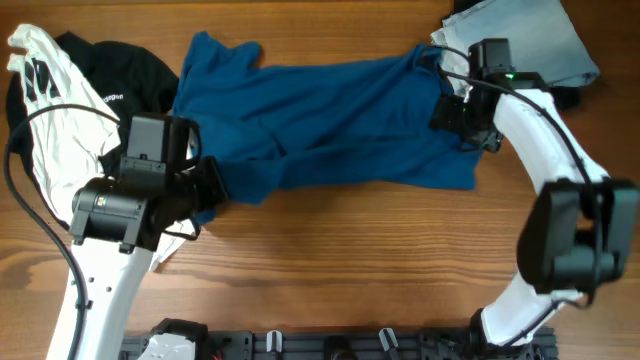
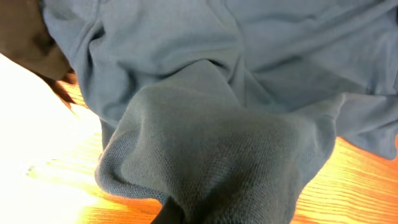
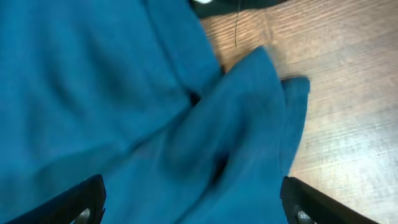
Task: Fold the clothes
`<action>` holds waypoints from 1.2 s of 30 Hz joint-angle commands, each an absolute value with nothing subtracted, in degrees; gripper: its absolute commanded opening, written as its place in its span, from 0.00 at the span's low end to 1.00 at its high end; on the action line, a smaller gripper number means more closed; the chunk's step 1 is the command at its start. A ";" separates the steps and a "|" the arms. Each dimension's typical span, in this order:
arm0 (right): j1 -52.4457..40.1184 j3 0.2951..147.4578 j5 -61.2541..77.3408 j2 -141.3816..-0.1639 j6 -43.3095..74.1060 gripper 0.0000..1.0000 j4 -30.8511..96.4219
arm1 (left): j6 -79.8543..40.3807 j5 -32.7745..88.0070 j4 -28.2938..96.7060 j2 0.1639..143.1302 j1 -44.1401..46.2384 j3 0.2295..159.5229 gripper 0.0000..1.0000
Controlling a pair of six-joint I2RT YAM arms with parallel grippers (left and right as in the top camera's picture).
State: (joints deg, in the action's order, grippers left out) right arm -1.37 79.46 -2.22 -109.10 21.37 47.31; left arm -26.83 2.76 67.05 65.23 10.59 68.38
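Note:
The robot's right gripper will close on the fold's outer end (image 1: 476, 149) (image 3: 263, 60) on the deep-blue shirt, at the side of the shirt farthest from the left gripper.
The deep-blue shirt (image 1: 330, 120) lies crumpled across the middle of the table. My left gripper (image 1: 207, 185) is shut on the shirt's lower left corner. In the left wrist view that bunched fabric (image 2: 211, 143) fills the lower middle of the frame and hides most of the jaws (image 2: 205, 214). My right gripper (image 1: 455, 112) hovers over the shirt's right end, open. Its two dark fingertips (image 3: 84, 202) stand wide apart on either side of a blue fold (image 3: 242, 124), with the gripper's middle (image 3: 196, 208) over the cloth. A white garment with black marks (image 1: 50, 130) and a black tee (image 1: 125, 75) lie piled at the far left.
A grey-blue garment (image 1: 530, 40) lies at the back right corner, just behind my right arm. Bare wooden table (image 1: 350, 260) stretches in front of the shirt. A black rail (image 1: 330, 345) runs along the front edge between the arm bases.

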 commanded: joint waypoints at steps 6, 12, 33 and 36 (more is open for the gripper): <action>4.03 79.09 -6.02 -118.67 22.70 0.91 39.07 | -25.91 0.73 67.13 64.18 7.70 68.60 0.04; 5.80 79.11 -4.49 -118.74 22.48 0.81 37.04 | -25.91 0.75 67.11 64.93 7.70 68.60 0.04; 7.14 78.76 -1.19 -106.28 23.07 0.04 47.62 | -25.91 -9.34 59.68 64.79 7.70 70.17 0.04; 9.47 78.76 3.36 -94.39 22.48 0.04 52.25 | -25.87 -9.78 59.51 62.35 7.70 71.66 0.04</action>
